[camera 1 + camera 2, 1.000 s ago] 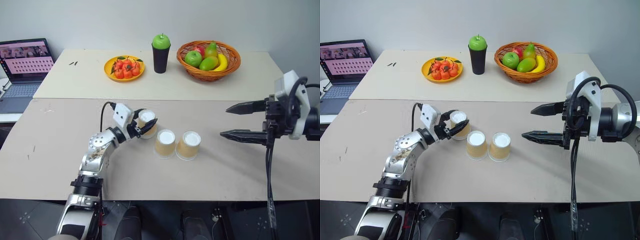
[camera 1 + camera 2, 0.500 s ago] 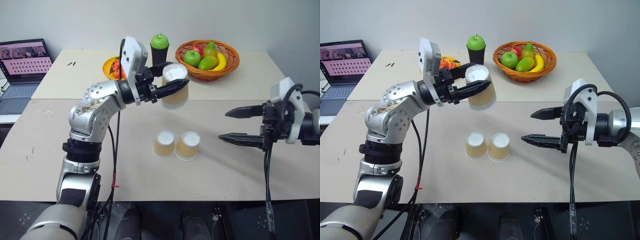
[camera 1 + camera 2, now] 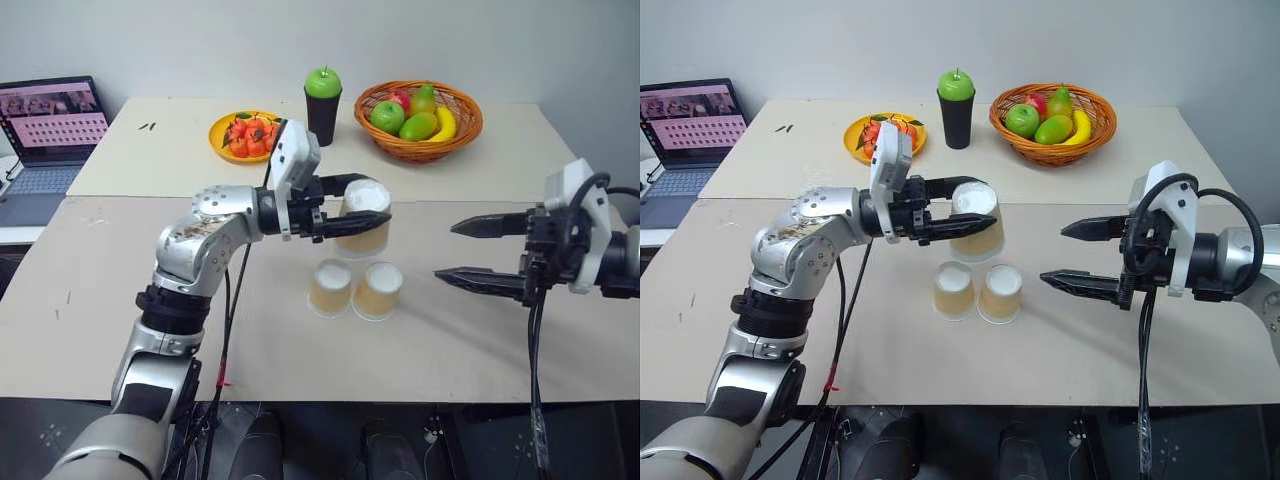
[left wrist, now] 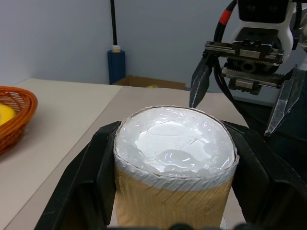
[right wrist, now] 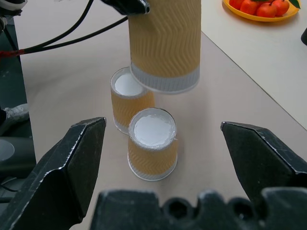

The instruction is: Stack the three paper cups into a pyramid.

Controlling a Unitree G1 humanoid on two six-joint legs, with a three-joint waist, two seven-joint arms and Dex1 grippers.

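My left gripper is holding a paper cup. It will let go of that cup across the white bases of the two standing paper cups (image 3: pixel 367 281).
Two tan paper cups (image 3: pixel 330 287) (image 3: pixel 378 290) stand upside down, side by side and touching, on the near table, white bases up. My left gripper (image 3: pixel 372 200) is shut on the third paper cup (image 3: pixel 363 220), held upside down in the air just above and slightly behind the pair. The held cup (image 4: pixel 175 163) sits between both black fingers (image 4: pixel 91 182) in the left wrist view. My right gripper (image 3: pixel 447 250) hovers to the right of the pair, open, holding nothing, pointing at the cups. The right wrist view has the held cup (image 5: pixel 165 43) above the standing pair (image 5: pixel 152 143).
On the far table stand a black cup topped by a green apple (image 3: pixel 322 110), an orange plate of small red fruit (image 3: pixel 248 135) and a wicker fruit basket (image 3: pixel 418 150). A laptop (image 3: pixel 50 130) sits at the far left.
The left gripper lifted the third cup off the table, carried it up and to the right, then lowered it toward the standing pair. The right gripper stayed where it was, open.
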